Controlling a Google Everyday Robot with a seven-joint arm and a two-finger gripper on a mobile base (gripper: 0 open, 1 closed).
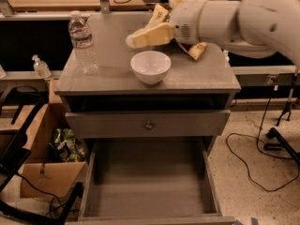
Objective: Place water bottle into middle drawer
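The gripper will close on the upper part of the water bottle (pixel 80 33), slightly below its white cap.
The water bottle (pixel 82 42), clear and ribbed with a white cap, stands upright at the left of the grey cabinet top (pixel 117 76). My gripper (pixel 136 37) reaches in from the right on a white arm and hangs over the cabinet top, just above and behind the white bowl (pixel 150 66). It is to the right of the bottle, with a gap between them. The middle drawer (pixel 150 184) is pulled out below and its flat grey floor is bare.
A drawer front with a round knob (pixel 148 124) sits shut above the open drawer. A snack bag (pixel 197 50) lies behind the arm. A small pump bottle (pixel 41 66) and a cardboard box (pixel 44 177) are at the left. Cables (pixel 255 165) lie on the floor at the right.
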